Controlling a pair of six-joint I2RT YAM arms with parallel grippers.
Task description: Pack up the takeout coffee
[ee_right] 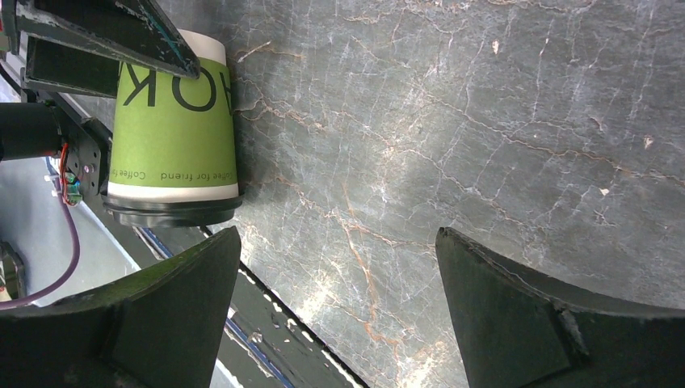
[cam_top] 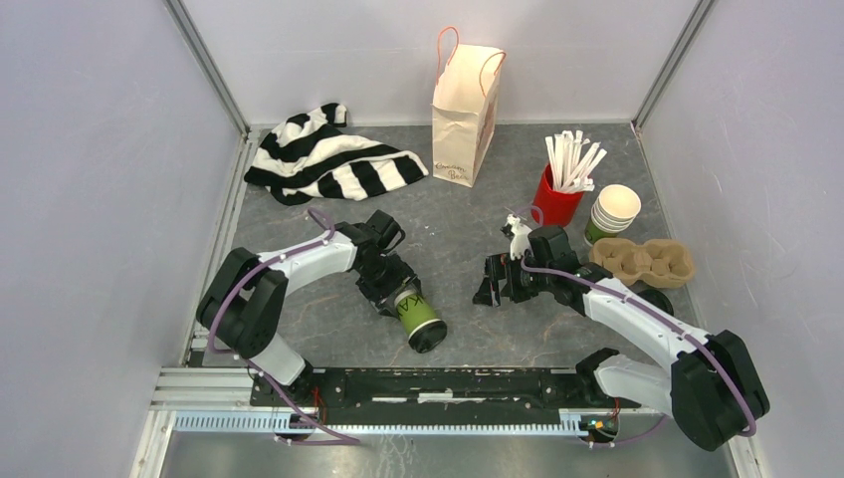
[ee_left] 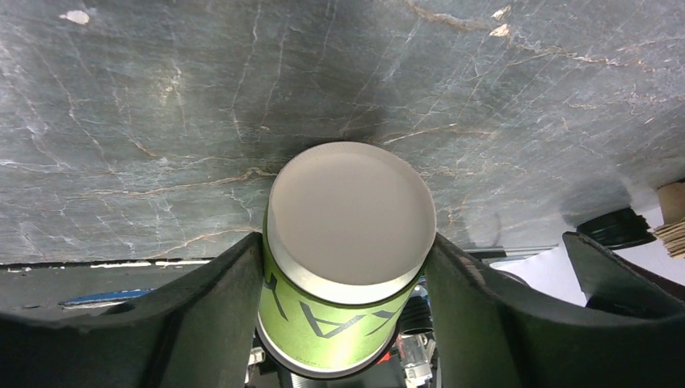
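I need to hand the coffee cup from my left gripper to my right gripper above the table in front of the paper bag [cam_top: 436, 237].
One takeout coffee cup [cam_top: 418, 317] is held in the left gripper above the dark marble table [cam_top: 468, 224], its black lid [cam_top: 430, 337] pointing toward the near edge. It is green with dark lettering. The left gripper [cam_top: 391, 287] straddles the cup from the base end. In the left wrist view both fingers press the green sides of the cup [ee_left: 331, 323], whose pale base [ee_left: 351, 214] faces the camera. The right gripper [cam_top: 493, 284] hovers to the cup's right, open and empty [ee_right: 338, 234]. Its view catches the cup [ee_right: 174, 129] at upper left.
A paper bag with handles [cam_top: 466, 110] stands at the back, a striped cloth [cam_top: 328, 159] to its left. At the right are a red cup of white sticks [cam_top: 557, 194], stacked lidless cups [cam_top: 612, 211] and a cardboard cup carrier [cam_top: 645, 261].
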